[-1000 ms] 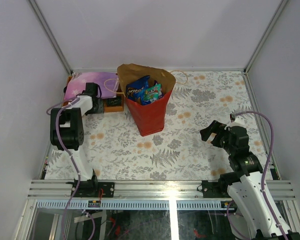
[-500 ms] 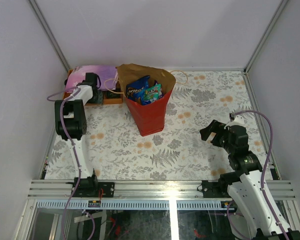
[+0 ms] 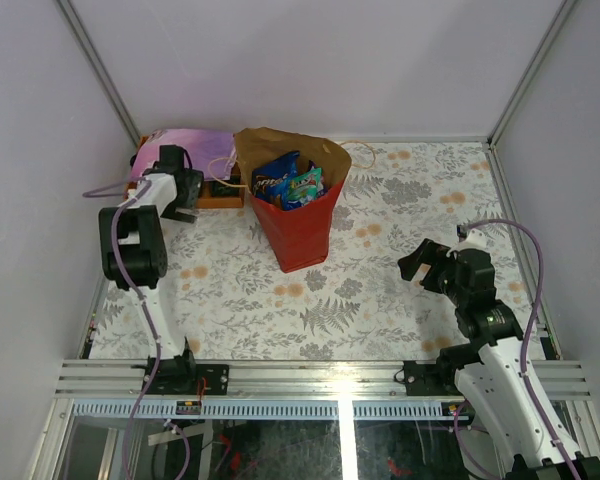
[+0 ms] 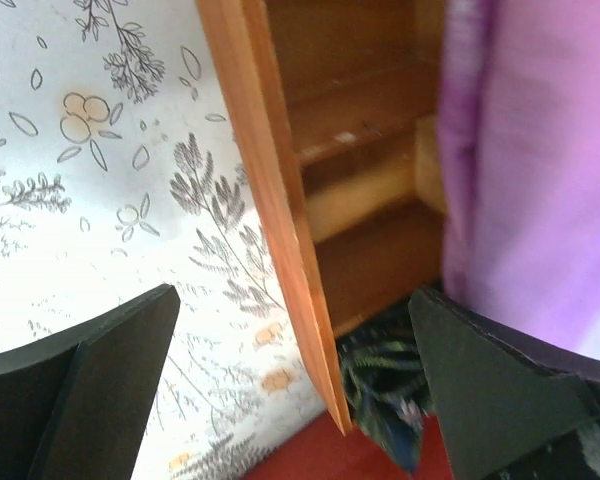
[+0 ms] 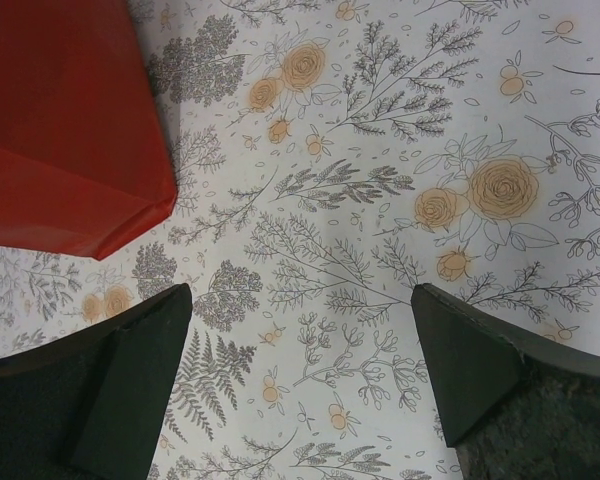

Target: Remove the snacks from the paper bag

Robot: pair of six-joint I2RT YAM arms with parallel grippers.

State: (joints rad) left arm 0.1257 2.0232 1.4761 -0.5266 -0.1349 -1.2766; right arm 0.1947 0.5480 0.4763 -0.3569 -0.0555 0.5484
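Next, I close my left gripper on the rim (image 3: 250, 188) of the red paper bag, on the side that faces the orange tray beside the cord handle.
The red paper bag (image 3: 302, 228) stands upright mid-table, its brown inside showing. A blue chip bag (image 3: 275, 173) and a green-blue packet (image 3: 306, 185) stick out of its mouth. My left gripper (image 3: 186, 194) hangs open at the orange tray's (image 3: 227, 201) near edge, left of the bag. In the left wrist view the gripper (image 4: 295, 300) straddles the tray wall (image 4: 280, 220), and a dark green packet (image 4: 385, 385) lies loose in the tray between the fingers. My right gripper (image 3: 418, 265) is open over the tablecloth, right of the bag (image 5: 60, 130), with nothing in the gripper (image 5: 300, 300).
A pink-purple pouch (image 3: 185, 150) lies over the tray's back left part and fills the right of the left wrist view (image 4: 540, 150). The bag's cord handle (image 3: 362, 152) lies on the cloth behind it. Side walls enclose the table.
My left gripper has gone from shut to open, and it moved a little towards the back wall. The right arm has barely moved.
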